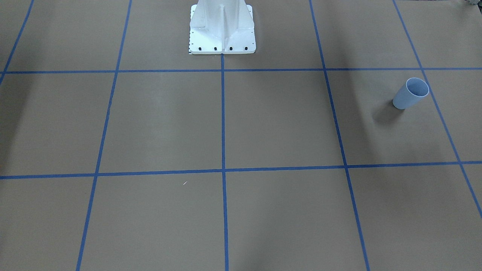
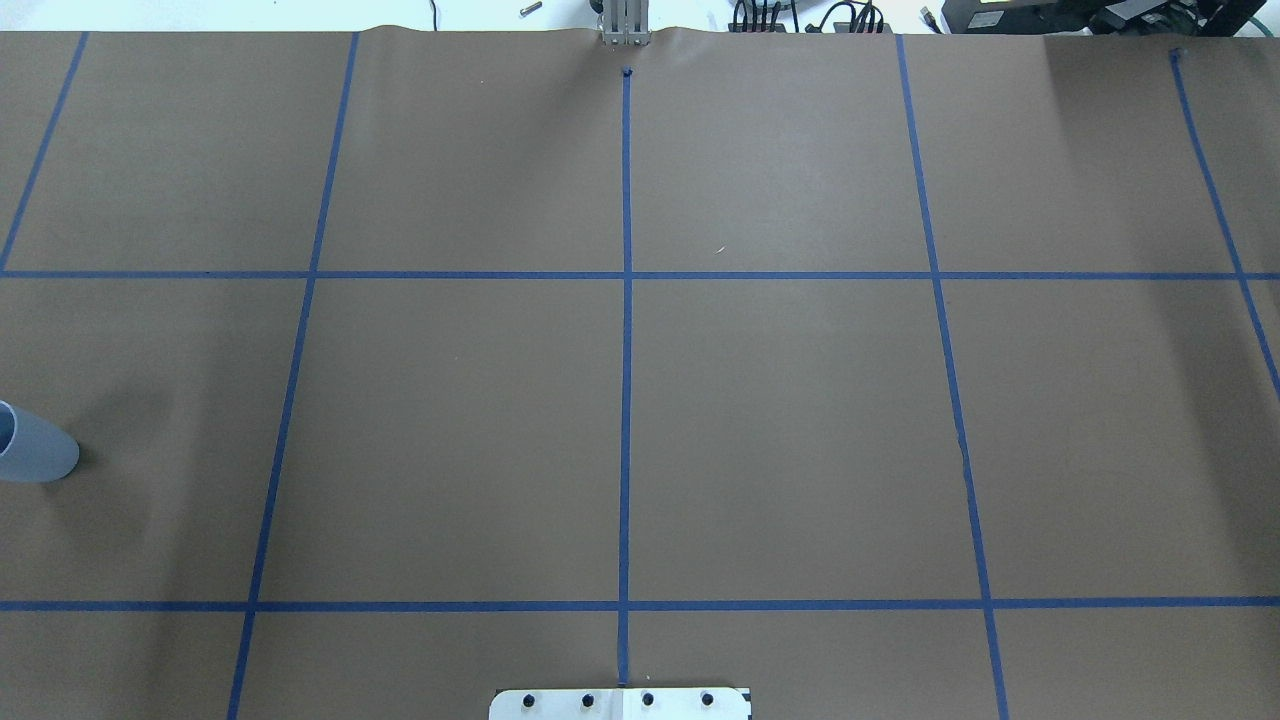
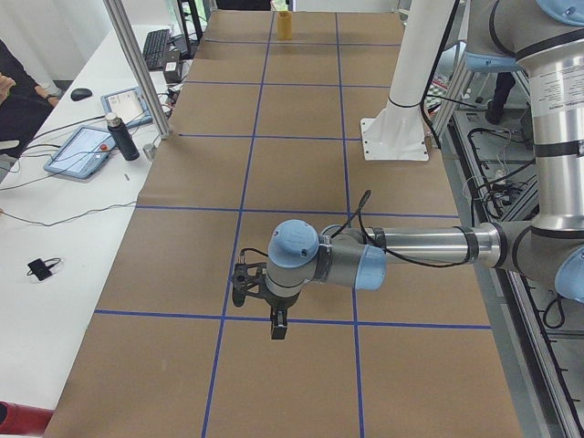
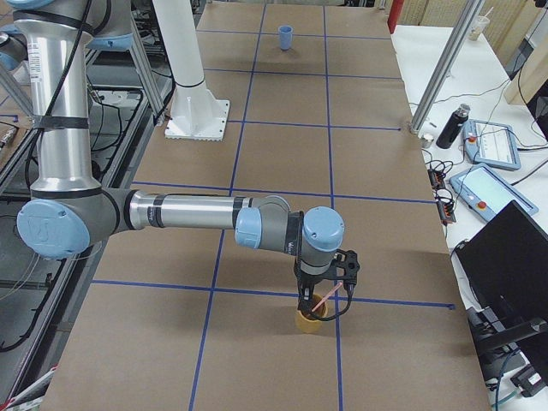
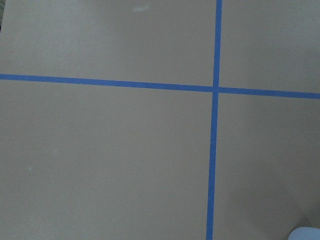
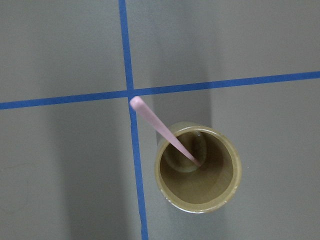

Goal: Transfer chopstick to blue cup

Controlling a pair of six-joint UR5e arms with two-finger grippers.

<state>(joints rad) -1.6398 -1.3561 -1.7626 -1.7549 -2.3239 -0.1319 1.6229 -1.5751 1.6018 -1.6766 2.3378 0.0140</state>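
Note:
Next, I move my left gripper to the blue cup standing near it on the table and close it on the cup's rim [image 1: 425, 83].
One pale pink chopstick [image 6: 162, 130] stands tilted in an olive-yellow cup [image 6: 220, 187], its top leaning out over the rim. In the exterior right view my right gripper [image 4: 318, 301] hangs right over that cup [image 4: 308, 323], around the chopstick [image 4: 324, 298]; I cannot tell if it is open or shut. The blue cup [image 1: 410, 93] stands upright and empty at the table's other end, and also shows in the overhead view [image 2: 32, 452]. My left gripper [image 3: 276, 327] hangs above the table; its state is unclear. No fingers show in the wrist views.
The brown table [image 2: 780, 420] carries a blue tape grid. The white robot pedestal [image 1: 222, 30] stands at the table's edge. Side benches hold tablets [image 3: 87, 151], a bottle [image 4: 451, 127] and a monitor on a stand [image 4: 509, 265]. A pale sliver [image 5: 306, 234] shows in the left wrist view's corner.

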